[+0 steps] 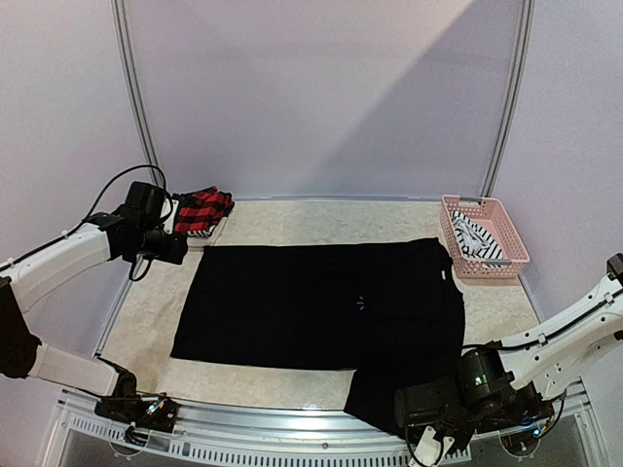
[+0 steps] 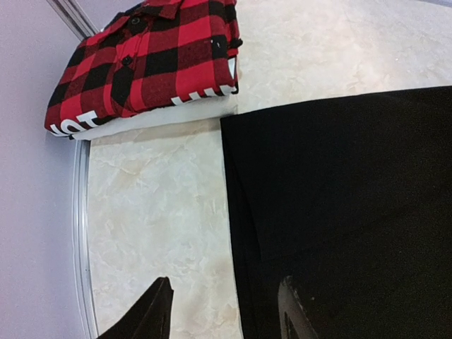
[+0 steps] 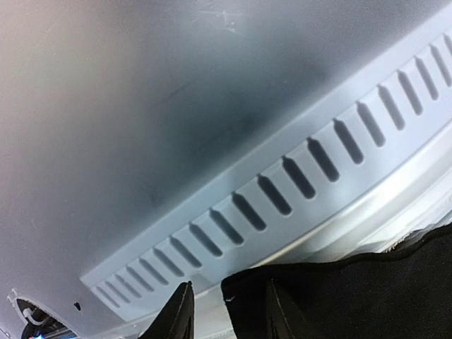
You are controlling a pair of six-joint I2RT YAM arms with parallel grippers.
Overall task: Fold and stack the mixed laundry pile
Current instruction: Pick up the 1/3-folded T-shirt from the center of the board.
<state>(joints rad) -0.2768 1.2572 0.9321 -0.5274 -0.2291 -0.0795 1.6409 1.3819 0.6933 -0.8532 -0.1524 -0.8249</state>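
The robot's left gripper should next grab the near hem corner (image 1: 176,355) of the black T-shirt, at the end away from the pink basket.
A large black T-shirt (image 1: 321,302) lies spread flat across the table, one sleeve hanging over the near edge. My left gripper (image 1: 180,248) hovers at its far left corner. In the left wrist view this gripper (image 2: 224,311) is open, straddling the shirt's edge (image 2: 353,212) without touching it. The folded red-and-black plaid piece (image 1: 202,209) (image 2: 148,60) lies just behind, at the back left. My right gripper (image 1: 407,409) is low at the near edge by the hanging sleeve. Its jaws (image 3: 227,311) stand apart, with a corner of black cloth (image 3: 381,289) against the right finger. A striped tank top (image 1: 477,238) lies in the basket.
The pink perforated basket (image 1: 484,273) stands at the back right. A slotted metal rail (image 3: 296,176) (image 1: 292,428) runs along the near table edge, close to the right gripper. A raised rim (image 2: 80,233) borders the table's left side. Under the plaid piece, which has white lettering (image 2: 205,93), lies another folded item in plain white.
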